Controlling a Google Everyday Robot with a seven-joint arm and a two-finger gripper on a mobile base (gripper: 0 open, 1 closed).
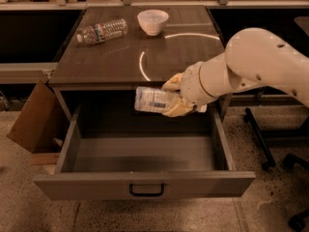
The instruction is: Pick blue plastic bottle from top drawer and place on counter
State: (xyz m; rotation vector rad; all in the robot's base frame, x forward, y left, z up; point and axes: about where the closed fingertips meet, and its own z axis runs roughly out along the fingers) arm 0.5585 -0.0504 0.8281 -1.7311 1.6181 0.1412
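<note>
My gripper should release the blue plastic bottle on the counter (161, 52) just in front of the white bowl.
The blue plastic bottle (152, 99) lies on its side in my gripper (173, 96), which is shut on it. I hold it in the air above the open top drawer (145, 182), just below the front edge of the counter (120, 57). The drawer is pulled fully out and its floor is bare. My pale arm reaches in from the right.
A clear ribbed bottle (102, 31) lies on its side at the counter's back left. A white bowl (153, 21) stands at the back centre. A cardboard box (34, 124) stands left of the cabinet. Chair wheels (263, 144) are at the right.
</note>
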